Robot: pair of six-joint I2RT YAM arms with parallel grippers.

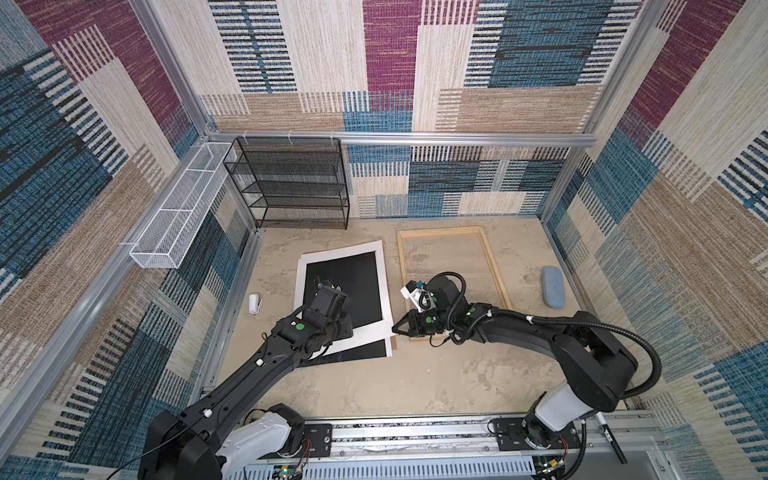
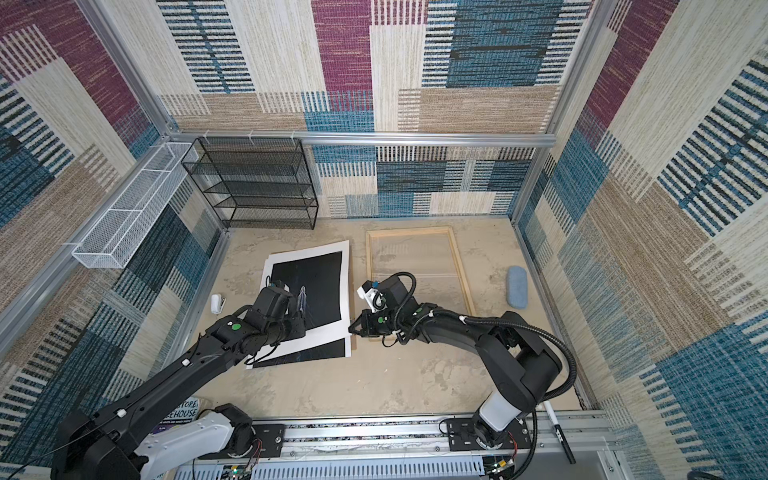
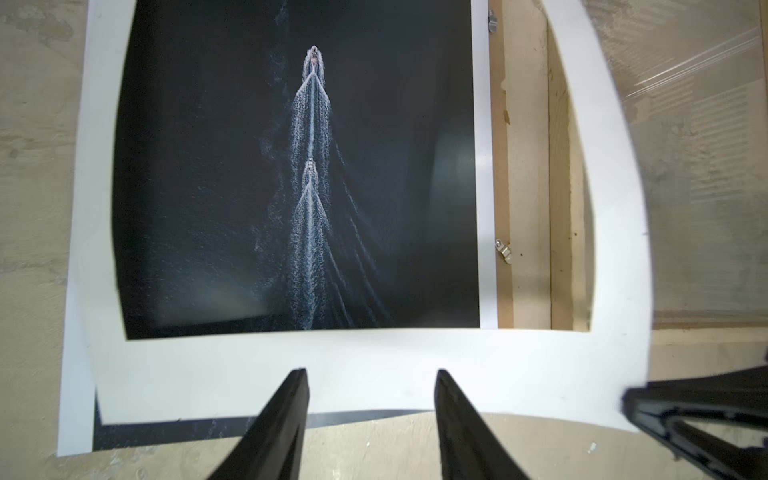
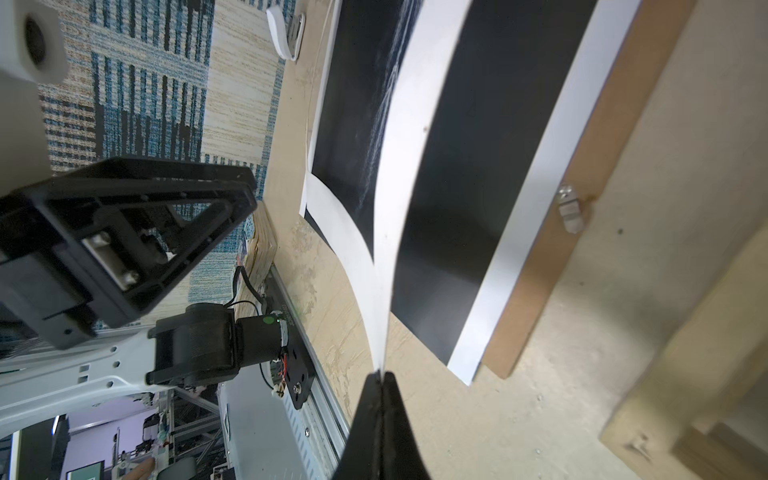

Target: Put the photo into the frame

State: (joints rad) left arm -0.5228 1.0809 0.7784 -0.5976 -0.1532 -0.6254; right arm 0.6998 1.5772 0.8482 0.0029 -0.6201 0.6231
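Note:
The mat curls from the near corner that my right gripper holds. So next my left gripper takes hold of the frame-side band (image 1: 386, 281) before my right gripper moves farther along the mat.
The photo (image 1: 357, 282), black with a thin white streak (image 3: 311, 187) and a white margin, lies flat on the table left of the frame (image 1: 401, 266). A white mat sheet (image 3: 374, 365) with a cut-out window lies over the photo, its near right corner raised and curling. My right gripper (image 4: 380, 374) is shut on that raised corner, close to the frame's near left corner (image 2: 374, 338). My left gripper (image 3: 372, 374) hovers open over the mat's near band, nothing between its fingers. The pale-wood frame lies flat with its clear pane showing the table.
A brown backing board (image 3: 519, 166) with metal clips sticks out from under the photo beside the frame rail (image 3: 565, 208). A black mesh rack (image 1: 291, 183) stands at the back left, a white wire basket (image 1: 178, 208) hangs on the left wall. A blue-grey case (image 1: 553, 286) and a small white object (image 1: 254, 303) lie on the table.

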